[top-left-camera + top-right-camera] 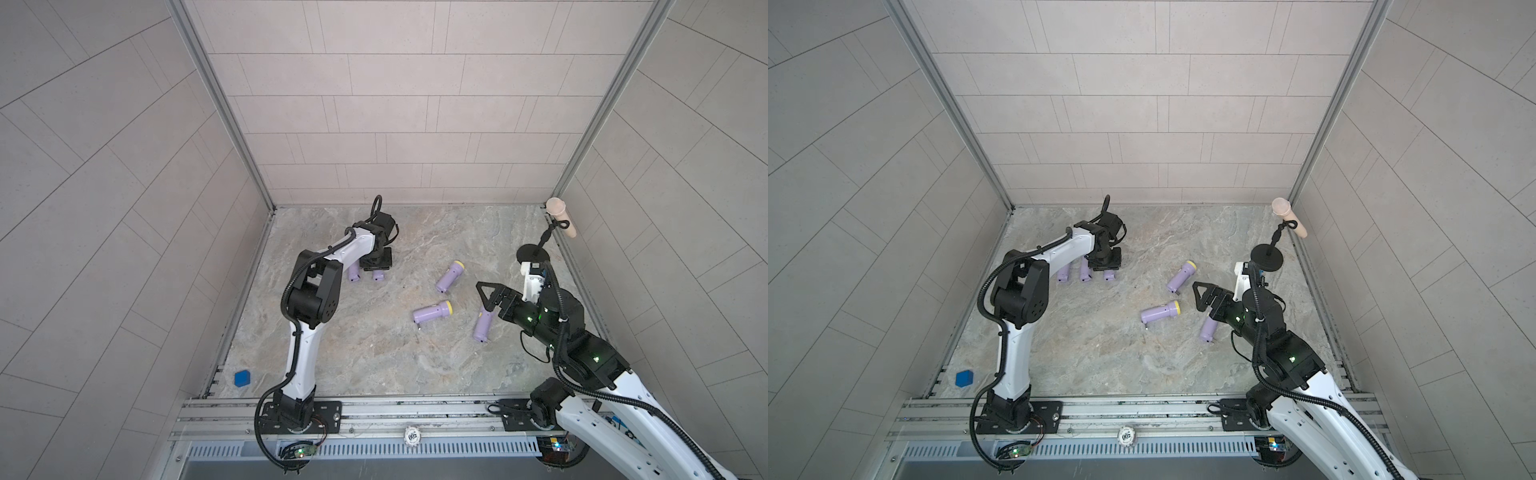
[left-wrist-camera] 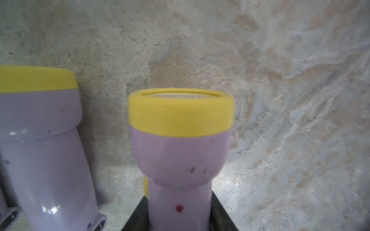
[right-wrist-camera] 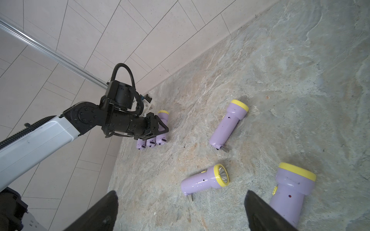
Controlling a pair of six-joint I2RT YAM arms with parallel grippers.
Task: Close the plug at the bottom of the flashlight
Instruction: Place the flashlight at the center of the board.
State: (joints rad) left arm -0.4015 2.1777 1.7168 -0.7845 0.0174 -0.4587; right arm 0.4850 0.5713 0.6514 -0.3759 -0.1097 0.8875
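Next, my left gripper lets go of the held lilac flashlight on the stone floor (image 1: 376, 267) (image 2: 169, 173) close beside the neighbouring flashlight.
My left gripper (image 2: 179, 212) is shut on the handle of a lilac flashlight (image 2: 180, 152) with a yellow head ring, low over the floor at the back left. Its plug end is hidden behind the jaws. In both top views the left gripper (image 1: 376, 266) (image 1: 1106, 264) stands over a row of like flashlights (image 1: 1085, 272). From the right wrist, their bottom ends (image 3: 151, 143) show dark slots. My right gripper (image 3: 180, 210) (image 1: 484, 291) is open and empty, above three loose flashlights (image 3: 228, 124) (image 3: 204, 180) (image 3: 290, 190). Two of these show metal plug prongs (image 3: 190, 197) (image 3: 224, 149) sticking out.
A neighbouring flashlight (image 2: 40, 140) lies close beside the held one. A black round-based stand (image 1: 536, 251) with a beige handle (image 1: 559, 212) sits in the back right corner. A blue block (image 1: 242, 378) lies on the floor at the front left. Tiled walls enclose the stone floor (image 1: 374, 353).
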